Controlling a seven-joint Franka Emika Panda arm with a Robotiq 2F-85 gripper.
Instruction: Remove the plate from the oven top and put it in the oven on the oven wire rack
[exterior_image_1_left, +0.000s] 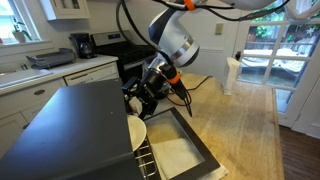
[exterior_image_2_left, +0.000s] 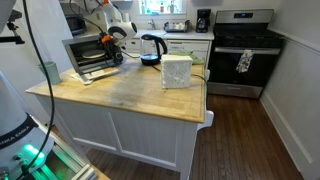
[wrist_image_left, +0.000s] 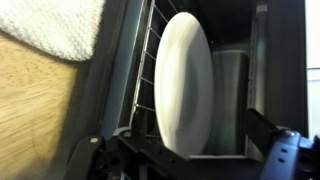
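Observation:
Next, I close my gripper on the plate's near edge (wrist_image_left: 173, 149) and ease it deeper over the oven wire rack, as the white plate stands tilted at the opening of the oven.
The white plate (wrist_image_left: 185, 80) shows nearly edge-on in the wrist view, against the oven wire rack (wrist_image_left: 145, 60) at the oven's mouth. In an exterior view the plate (exterior_image_1_left: 136, 132) stands tilted at the mouth, just over the rack (exterior_image_1_left: 148, 162), beside the black oven top (exterior_image_1_left: 75, 125), which is bare. My gripper (wrist_image_left: 195, 150) straddles the plate's near edge with its fingers wide apart; the plate lies close to one finger and a gap shows at the other. The gripper (exterior_image_1_left: 146, 100) hangs over the open oven door (exterior_image_1_left: 185, 150). The oven (exterior_image_2_left: 90, 55) also shows in an exterior view.
A white towel (wrist_image_left: 55, 25) lies on the wooden counter (wrist_image_left: 40, 110) beside the oven. A kettle (exterior_image_2_left: 152, 47) and a white box (exterior_image_2_left: 176, 71) stand on the island. A kitchen range (exterior_image_2_left: 243, 55) is at the back wall.

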